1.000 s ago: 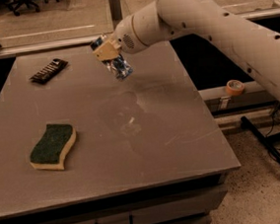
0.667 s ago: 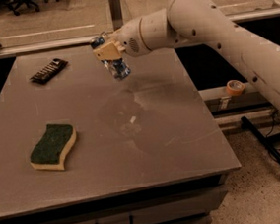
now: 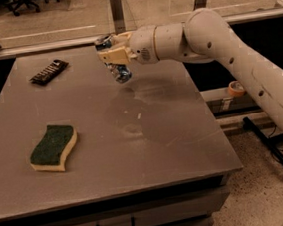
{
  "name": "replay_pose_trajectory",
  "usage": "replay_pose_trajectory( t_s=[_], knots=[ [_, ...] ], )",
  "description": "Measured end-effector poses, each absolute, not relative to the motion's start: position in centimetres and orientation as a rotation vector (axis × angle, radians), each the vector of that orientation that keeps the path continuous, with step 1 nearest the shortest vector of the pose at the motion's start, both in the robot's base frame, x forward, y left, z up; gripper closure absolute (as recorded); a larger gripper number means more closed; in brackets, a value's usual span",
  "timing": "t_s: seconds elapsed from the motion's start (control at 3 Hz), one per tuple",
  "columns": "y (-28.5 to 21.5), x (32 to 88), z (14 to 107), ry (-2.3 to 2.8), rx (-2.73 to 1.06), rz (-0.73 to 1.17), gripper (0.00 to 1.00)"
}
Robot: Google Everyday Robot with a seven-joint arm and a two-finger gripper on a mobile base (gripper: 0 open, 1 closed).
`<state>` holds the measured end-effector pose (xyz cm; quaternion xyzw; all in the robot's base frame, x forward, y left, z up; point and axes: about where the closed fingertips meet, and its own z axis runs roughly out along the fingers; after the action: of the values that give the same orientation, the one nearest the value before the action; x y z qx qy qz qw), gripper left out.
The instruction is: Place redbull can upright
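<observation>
Next, my gripper sets the redbull can down upright on the grey table's far middle, a little nearer than the black ribbed bar (image 3: 128, 90).
The redbull can (image 3: 120, 72), slim, blue and silver, is tilted in my gripper (image 3: 110, 55) above the far middle of the grey table (image 3: 109, 138). Its lower shiny end points down toward the tabletop and its upper end shows behind the tan fingers (image 3: 113, 53). The gripper is shut on the can. My white arm (image 3: 215, 48) reaches in from the right.
A flat black ribbed bar (image 3: 49, 71) lies at the table's far left. A green-and-yellow sponge (image 3: 53, 147) lies at the near left. A tape roll (image 3: 236, 88) sits on a low shelf right of the table. A railing runs behind the table.
The gripper with the can has stayed almost in place, turning the can more upright; the can stays slightly tilted in its grasp.
</observation>
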<state>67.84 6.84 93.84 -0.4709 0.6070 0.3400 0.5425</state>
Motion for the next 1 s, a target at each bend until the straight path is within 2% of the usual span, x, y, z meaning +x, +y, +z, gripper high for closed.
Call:
replay_pose_trajectory(
  t_s=[1.0],
  knots=[
    [5.1, 67.2, 92.8, 1.285, -1.079, 0.908, 1.00]
  ],
)
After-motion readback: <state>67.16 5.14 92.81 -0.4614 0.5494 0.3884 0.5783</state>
